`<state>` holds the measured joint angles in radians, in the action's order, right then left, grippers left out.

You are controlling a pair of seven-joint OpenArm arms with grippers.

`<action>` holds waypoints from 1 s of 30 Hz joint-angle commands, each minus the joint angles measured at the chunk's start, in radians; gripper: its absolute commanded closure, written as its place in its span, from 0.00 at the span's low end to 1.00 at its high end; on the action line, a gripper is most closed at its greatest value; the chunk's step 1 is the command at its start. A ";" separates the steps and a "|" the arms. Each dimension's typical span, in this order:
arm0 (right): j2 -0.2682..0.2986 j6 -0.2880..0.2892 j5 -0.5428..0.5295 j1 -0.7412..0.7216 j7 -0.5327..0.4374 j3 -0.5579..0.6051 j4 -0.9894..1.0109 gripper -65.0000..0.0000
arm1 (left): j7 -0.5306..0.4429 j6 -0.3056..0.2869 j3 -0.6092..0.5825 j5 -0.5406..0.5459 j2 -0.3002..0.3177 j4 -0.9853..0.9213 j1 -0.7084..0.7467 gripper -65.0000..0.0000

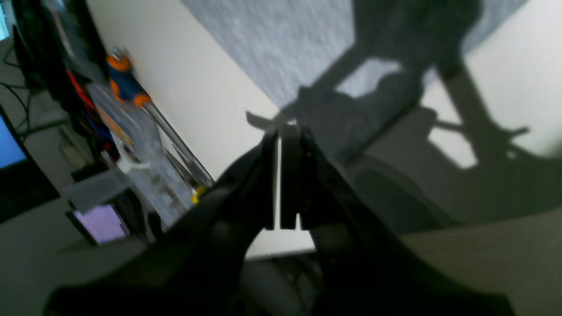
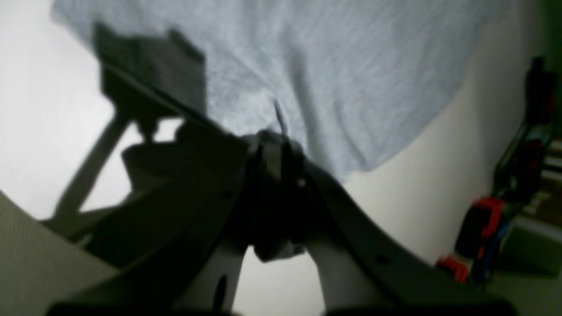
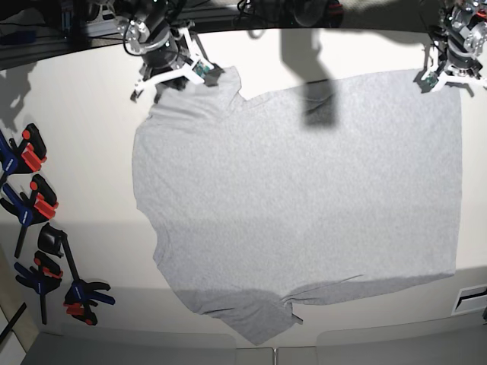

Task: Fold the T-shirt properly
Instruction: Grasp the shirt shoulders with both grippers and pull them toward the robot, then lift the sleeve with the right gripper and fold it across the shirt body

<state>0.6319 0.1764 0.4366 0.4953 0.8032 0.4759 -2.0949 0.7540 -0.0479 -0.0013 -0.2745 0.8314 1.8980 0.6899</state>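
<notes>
The left gripper's closed fingers are empty at the edge of the T-shirt, so it should open and pinch the T-shirt's corner cloth (image 1: pixel 327 124) before both grippers fold.
The light grey T-shirt (image 3: pixel 304 190) lies spread flat on the white table (image 3: pixel 76 152), with no lettering showing. My right gripper (image 3: pixel 207 72) is at the shirt's far left corner by the sleeve. The right wrist view shows this gripper (image 2: pixel 276 136) shut, with grey T-shirt cloth (image 2: pixel 329 66) bunched at its tips. My left gripper (image 3: pixel 430 78) sits at the shirt's far right corner. In the left wrist view its fingers (image 1: pixel 284 129) stand shut down at the table, tips meeting the corner of the T-shirt (image 1: pixel 281 44) in deep shadow.
Several black, red and blue clamps (image 3: pixel 30 205) lie along the table's left edge, and some clamps (image 2: pixel 478 228) also show in the right wrist view. An orange-and-blue screwdriver (image 1: pixel 127 85) and clutter sit beyond the table edge. The near table edge runs below the shirt.
</notes>
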 commanded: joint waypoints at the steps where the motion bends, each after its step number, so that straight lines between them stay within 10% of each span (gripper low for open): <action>1: 0.011 -0.005 0.002 -0.002 -0.013 -0.005 -0.029 1.00 | -0.009 0.022 0.006 -0.019 0.017 0.024 0.002 1.00; 9: 0.011 -0.005 -0.002 -0.030 -0.012 -0.005 -0.044 1.00 | 0.086 0.016 0.006 -0.067 0.017 0.033 0.006 1.00; 14: 0.011 -0.005 -0.002 -0.030 -0.012 -0.005 -0.044 1.00 | 0.043 -0.122 0.006 0.115 0.017 0.032 0.006 1.00; 18: 0.011 -0.005 -0.002 -0.029 -0.009 -0.005 -0.044 1.00 | -0.071 -0.122 0.006 0.147 0.017 0.032 0.005 0.46; 30: 0.011 -0.005 0.008 -0.029 0.007 -0.005 -0.044 1.00 | -0.151 -0.212 0.006 0.141 0.017 -0.124 -0.008 0.45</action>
<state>0.6319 0.1764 0.4278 0.4679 0.8211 0.4759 -2.1185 0.5854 -0.2642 -0.0006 -0.1230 0.8341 1.7714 0.6807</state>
